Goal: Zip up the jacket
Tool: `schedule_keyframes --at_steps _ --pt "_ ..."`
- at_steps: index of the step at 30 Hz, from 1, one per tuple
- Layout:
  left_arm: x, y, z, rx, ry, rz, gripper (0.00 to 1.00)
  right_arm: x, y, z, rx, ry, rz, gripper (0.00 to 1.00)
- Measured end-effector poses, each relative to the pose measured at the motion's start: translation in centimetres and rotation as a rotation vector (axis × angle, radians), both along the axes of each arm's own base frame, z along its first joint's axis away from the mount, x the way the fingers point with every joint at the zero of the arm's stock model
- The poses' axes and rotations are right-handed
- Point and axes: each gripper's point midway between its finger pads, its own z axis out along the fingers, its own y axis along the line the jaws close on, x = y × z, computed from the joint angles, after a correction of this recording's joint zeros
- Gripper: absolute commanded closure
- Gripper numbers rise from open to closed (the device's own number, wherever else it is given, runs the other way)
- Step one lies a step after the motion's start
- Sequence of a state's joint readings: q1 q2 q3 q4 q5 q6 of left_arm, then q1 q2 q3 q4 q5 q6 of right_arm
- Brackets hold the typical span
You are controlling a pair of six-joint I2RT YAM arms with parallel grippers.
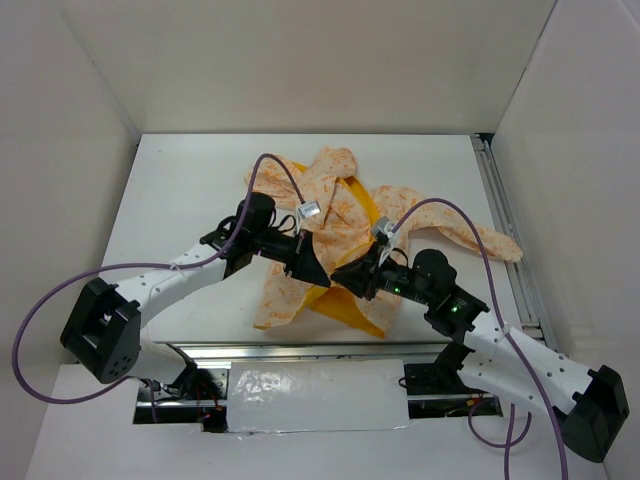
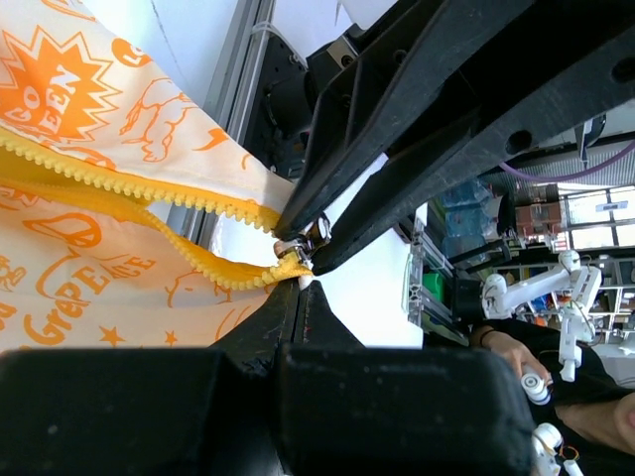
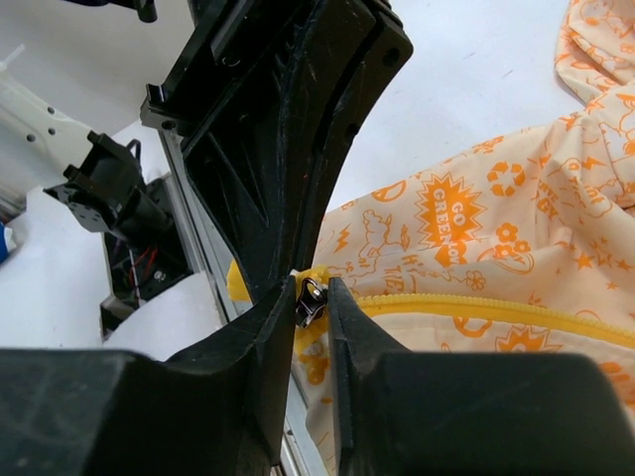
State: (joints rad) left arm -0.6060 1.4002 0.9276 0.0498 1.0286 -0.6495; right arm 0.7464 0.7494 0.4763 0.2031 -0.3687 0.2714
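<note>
My left gripper holds the yellow tape end near the slider; it should open and take the jacket's hem (image 2: 260,299) below from the jacket's near edge before zipping.
The jacket (image 1: 330,200) lies crumpled mid-table, cream with orange print and a yellow lining. Both grippers meet at its near hem. My left gripper (image 1: 318,268) is shut on the yellow bottom end of the zipper tape (image 2: 283,266); in the left wrist view its fingers (image 2: 300,288) are pressed together there. My right gripper (image 1: 347,272) is shut on the metal zipper slider (image 3: 312,299), which shows between its fingers (image 3: 314,297) and also in the left wrist view (image 2: 303,241). The yellow zipper teeth (image 3: 476,309) run away from the slider. The two teeth rows (image 2: 149,188) spread apart above it.
A metal rail (image 1: 300,352) runs along the table's near edge just below the grippers, and another (image 1: 500,210) along the right side. White walls enclose the table. A sleeve (image 1: 470,235) stretches right. A person's hand (image 2: 506,352) shows beyond the table.
</note>
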Motion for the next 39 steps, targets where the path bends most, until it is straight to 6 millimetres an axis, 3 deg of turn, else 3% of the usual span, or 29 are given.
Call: schedule_keyframes --at_steps 3,9,18,20,21,22,23,24,26,32,39 --pt "0.0 0.0 -0.1 0.002 -0.005 -0.003 1.0 0.1 0.0 0.0 0.001 0.0 -0.006 0.78" --pt "-0.1 -0.1 -0.2 0.004 -0.016 -0.003 1.0 0.2 -0.1 0.1 0.008 0.005 -0.014 1.0" --pt "0.3 -0.3 -0.1 0.032 -0.014 0.026 1.0 0.4 -0.4 0.3 0.01 0.002 -0.039 1.0" --pt "0.5 -0.3 -0.1 0.042 -0.013 0.038 0.89 0.4 -0.6 0.4 0.013 -0.001 -0.055 1.0" --pt "0.6 -0.4 0.0 0.048 -0.014 0.045 0.8 0.4 -0.7 0.4 0.014 -0.003 -0.064 1.0" --pt "0.6 -0.4 0.0 0.054 -0.014 0.05 0.62 0.4 -0.8 0.4 0.016 -0.002 -0.074 1.0" --pt "0.7 -0.5 0.0 0.059 -0.018 0.054 0.54 0.4 -0.9 0.5 0.018 -0.001 -0.082 1.0" --pt "0.8 -0.5 -0.1 0.064 -0.018 0.061 0.38 0.3 -1.1 0.5 0.02 0.002 -0.092 1.0" --pt "1.0 -0.5 -0.1 0.071 -0.02 0.073 0.27 0.4 -1.2 0.6 0.027 0.009 -0.107 1.0" --pt "1.4 -0.2 0.0 0.093 -0.028 0.124 0.06 0.3 -0.7 -0.2 0.026 0.078 -0.129 1.0" --pt "1.7 1.5 2.0 0.119 -0.082 0.294 0.01 0.6 -0.9 -1.8 0.039 0.236 -0.195 1.0"
